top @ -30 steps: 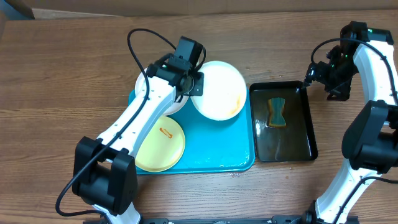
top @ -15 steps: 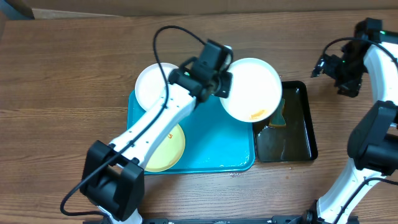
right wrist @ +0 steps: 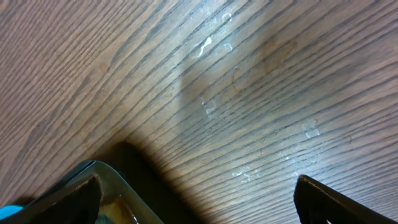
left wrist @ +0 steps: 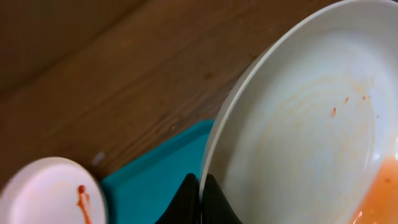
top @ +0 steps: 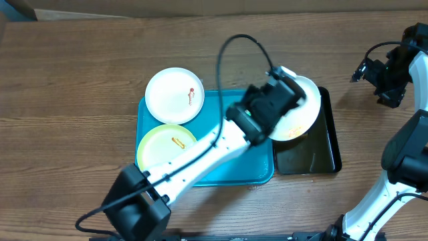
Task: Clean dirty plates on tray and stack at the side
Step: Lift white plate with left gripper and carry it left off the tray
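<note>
Next, my left gripper sets the orange-smeared white plate down and lets go of it on the bare table [top: 102,107] next to the red-smeared white plate.
My left gripper [left wrist: 200,198] is shut on the rim of a white plate [top: 299,119] with an orange smear and holds it tilted above the left part of the black tray [top: 314,157]. The plate fills the right half of the left wrist view [left wrist: 305,124]. A second white plate [top: 174,95] with a red smear lies on the far left corner of the turquoise tray [top: 221,171], partly over its rim. The yellow-green plate [top: 162,144] lies at the tray's near left. My right gripper [top: 374,75] is open and empty above bare table, to the right of the black tray.
The black tray holds a green and yellow sponge; its corner shows in the right wrist view [right wrist: 93,186]. The wooden table [top: 67,100] surrounds both trays. The left arm [top: 200,157] stretches across the turquoise tray.
My left gripper has carried the white plate to the right, off the turquoise tray and over the black tray. My right gripper has drifted further right.
</note>
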Available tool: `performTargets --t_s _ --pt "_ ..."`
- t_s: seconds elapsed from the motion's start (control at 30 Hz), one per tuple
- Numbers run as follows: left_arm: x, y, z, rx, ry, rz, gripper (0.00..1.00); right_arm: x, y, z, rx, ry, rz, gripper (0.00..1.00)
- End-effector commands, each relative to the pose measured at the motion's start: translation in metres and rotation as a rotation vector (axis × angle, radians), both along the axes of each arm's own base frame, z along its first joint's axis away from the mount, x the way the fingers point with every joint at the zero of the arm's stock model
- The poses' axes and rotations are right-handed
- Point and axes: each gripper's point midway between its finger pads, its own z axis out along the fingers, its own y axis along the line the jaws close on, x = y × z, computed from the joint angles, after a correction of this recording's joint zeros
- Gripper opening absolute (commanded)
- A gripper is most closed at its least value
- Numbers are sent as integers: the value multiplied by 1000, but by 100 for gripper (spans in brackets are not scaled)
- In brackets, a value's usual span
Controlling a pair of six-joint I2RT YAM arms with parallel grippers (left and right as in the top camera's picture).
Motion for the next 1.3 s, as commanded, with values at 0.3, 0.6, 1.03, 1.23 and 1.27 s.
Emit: performTargets --t_s 0.3,0.6,1.03,1.23,1.27 --pt "-44 -46 85 281 -455 -44 4 7 -1 12 -15 -37 -4 100" --pt "-45 -57 100 254 -507 -60 4 7 -1 12 -15 -37 -4 100" --pt "-46 -64 46 -21 -216 -90 4 7 -1 12 -15 -37 -4 100" --pt "-27 -55 13 -283 118 -90 4 7 -1 12 -15 -37 -4 100" --pt "-22 -50 9 -335 188 -92 4 7 -1 12 -15 -37 -4 100"
